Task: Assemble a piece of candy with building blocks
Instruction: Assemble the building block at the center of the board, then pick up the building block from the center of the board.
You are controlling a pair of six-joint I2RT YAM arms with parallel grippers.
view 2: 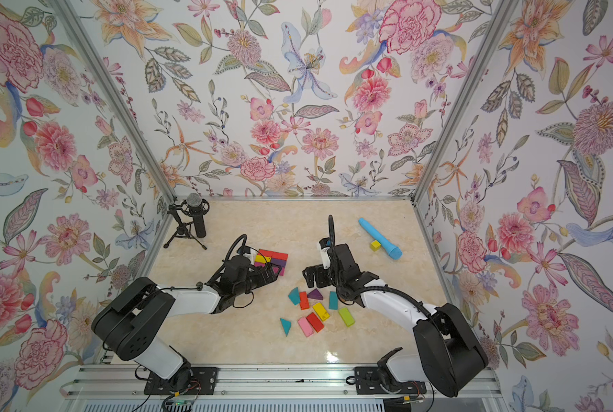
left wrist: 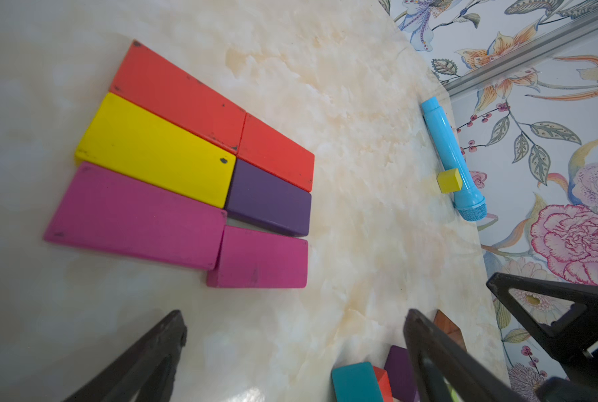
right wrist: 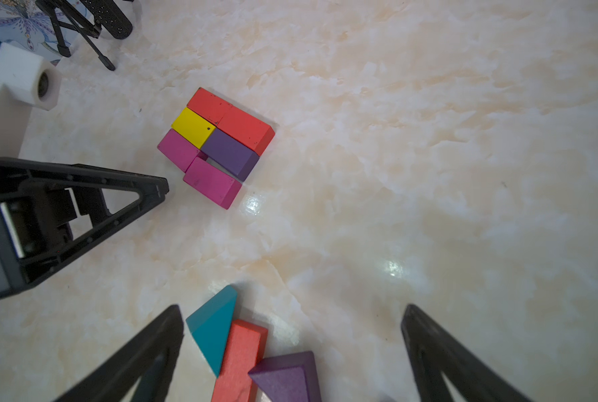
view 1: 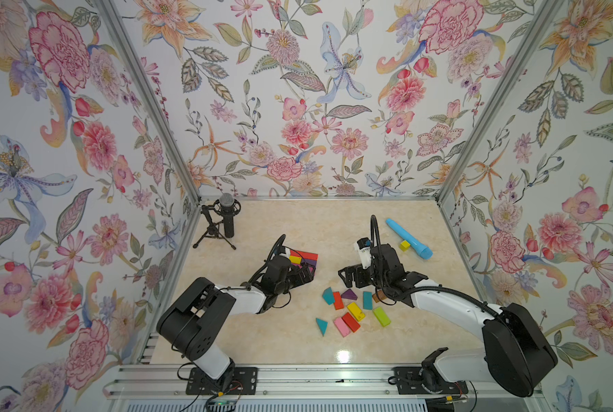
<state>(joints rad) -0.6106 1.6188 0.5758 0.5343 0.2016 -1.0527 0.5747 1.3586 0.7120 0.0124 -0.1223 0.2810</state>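
Observation:
The right magenta brick still sits crooked against the purple brick, so my left gripper should straighten it next; it's too early to go to the front teal wedge [view 1: 321, 325] beside the pink brick.
Six building blocks lie flat and close together, nearly a slab [left wrist: 193, 163], with one magenta block askew and a gap between it and the purple one: two red, one yellow, one purple, two magenta, seen also in the right wrist view [right wrist: 221, 139]. My left gripper [left wrist: 296, 315] hangs open just short of the slab's magenta edge and covers part of the slab [view 1: 307, 257] in both top views. More loose blocks are scattered at centre right: a teal wedge [right wrist: 214, 330], a red brick [right wrist: 242, 358] and a purple wedge [right wrist: 285, 377] touch one another. My right gripper [right wrist: 292, 309] is open above these three, holding nothing.
A light-blue tube [view 1: 408, 238] lies at the back right with a small yellow cube [view 1: 404, 245] against it. A black microphone on a tripod [view 1: 226, 217] stands in the back left corner. Yellow [view 1: 355, 311], green [view 1: 381, 316] and pink [view 1: 341, 326] bricks lie nearer the front.

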